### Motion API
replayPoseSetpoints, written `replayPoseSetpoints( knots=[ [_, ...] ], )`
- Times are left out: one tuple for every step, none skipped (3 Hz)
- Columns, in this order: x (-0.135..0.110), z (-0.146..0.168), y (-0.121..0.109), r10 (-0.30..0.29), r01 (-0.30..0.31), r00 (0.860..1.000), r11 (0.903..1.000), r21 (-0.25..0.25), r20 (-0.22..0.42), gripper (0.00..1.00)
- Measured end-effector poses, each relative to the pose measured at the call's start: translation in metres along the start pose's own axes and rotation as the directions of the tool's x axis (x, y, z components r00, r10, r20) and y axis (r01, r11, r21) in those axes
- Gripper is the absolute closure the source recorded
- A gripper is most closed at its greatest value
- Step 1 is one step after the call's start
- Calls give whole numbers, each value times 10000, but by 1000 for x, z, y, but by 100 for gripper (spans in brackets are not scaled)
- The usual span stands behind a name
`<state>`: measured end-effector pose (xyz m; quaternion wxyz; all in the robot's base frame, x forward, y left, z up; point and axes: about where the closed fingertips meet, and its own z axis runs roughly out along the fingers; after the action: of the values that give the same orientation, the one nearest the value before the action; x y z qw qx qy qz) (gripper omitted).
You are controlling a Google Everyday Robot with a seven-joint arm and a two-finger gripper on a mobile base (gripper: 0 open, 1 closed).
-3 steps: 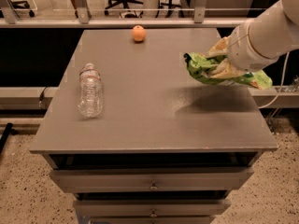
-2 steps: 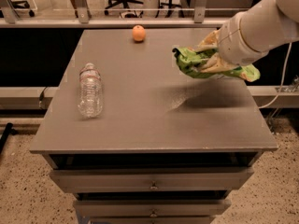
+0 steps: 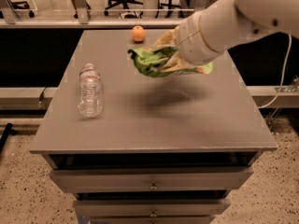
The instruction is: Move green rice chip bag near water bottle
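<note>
The gripper should release the green rice chip bag on the grey table (image 3: pixel 137 76) beside the water bottle, facing the orange fruit.
My gripper (image 3: pixel 169 54) is shut on the green rice chip bag (image 3: pixel 150 61) and holds it in the air above the middle of the grey table (image 3: pixel 154 125). The bag is crumpled, and its shadow falls on the tabletop below. The water bottle (image 3: pixel 90 90), clear and ribbed, lies on its side near the table's left edge, well to the left of the bag. My white arm (image 3: pixel 233 17) comes in from the upper right.
A small orange fruit (image 3: pixel 138 33) sits at the back of the table, just behind the bag. The table has drawers (image 3: pixel 152 185) in its front. Office chairs and a railing stand behind. A cable hangs at the right.
My gripper has carried the green bag leftward, from over the table's right side to over its middle, closer to the bottle. The bottle and the fruit have not moved.
</note>
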<state>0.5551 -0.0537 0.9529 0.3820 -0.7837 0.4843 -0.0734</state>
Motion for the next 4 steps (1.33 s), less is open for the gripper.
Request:
replayPoseSetpoints(
  knots=[
    [-20,26,1,-362,370,9975,9992,-129,601,100],
    [-30,55,1,-546,573,9939,9980,-252,954,100],
    [-30,72,1,-541,576,9930,9978,-313,1046,100],
    [-28,80,0,-443,486,9932,9981,-367,1078,100]
  ],
)
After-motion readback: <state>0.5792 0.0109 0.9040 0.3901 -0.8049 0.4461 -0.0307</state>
